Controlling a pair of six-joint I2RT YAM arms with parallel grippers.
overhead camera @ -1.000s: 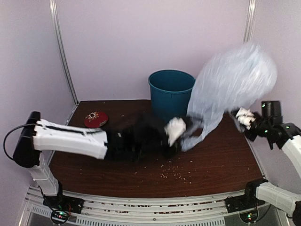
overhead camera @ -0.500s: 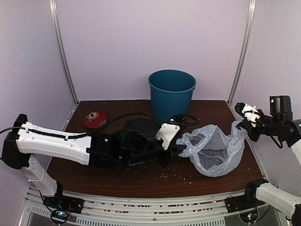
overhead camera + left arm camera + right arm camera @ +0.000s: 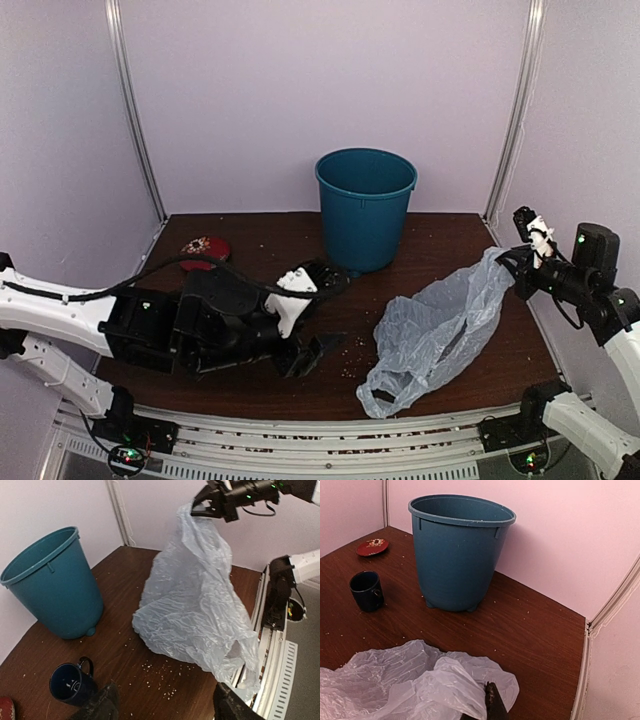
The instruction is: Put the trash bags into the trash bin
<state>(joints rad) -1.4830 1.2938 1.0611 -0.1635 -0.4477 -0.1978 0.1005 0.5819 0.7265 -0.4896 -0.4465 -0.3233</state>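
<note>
The trash bag's loose lower end [image 3: 384,404] [image 3: 244,684] near the table's front edge is the next thing my left gripper should go to and close on.
The trash bag [image 3: 430,330], thin and pale blue-grey, droops from my right gripper [image 3: 515,268] down onto the table's right half. That gripper is shut on the bag's upper edge, and one dark fingertip [image 3: 495,705] pokes out of the plastic [image 3: 410,685]. My left gripper [image 3: 310,350] sits low near the table's middle, open and holding nothing. Its two fingers stand wide apart in the left wrist view [image 3: 165,710], with the bag [image 3: 195,605] a short way ahead of them. The teal trash bin [image 3: 365,205] stands upright at the back [image 3: 50,585] [image 3: 457,550], with nothing showing in it.
A small dark blue mug [image 3: 70,682] [image 3: 366,590] stands on the table just behind the left gripper. A red saucer [image 3: 205,247] [image 3: 372,546] lies at the back left. Pale crumbs [image 3: 165,670] are scattered over the brown tabletop [image 3: 470,230].
The left gripper opened, let go of the bag and drew back to the left. The bag, billowing in the air a second ago, has collapsed onto the table, still hanging from the right gripper.
</note>
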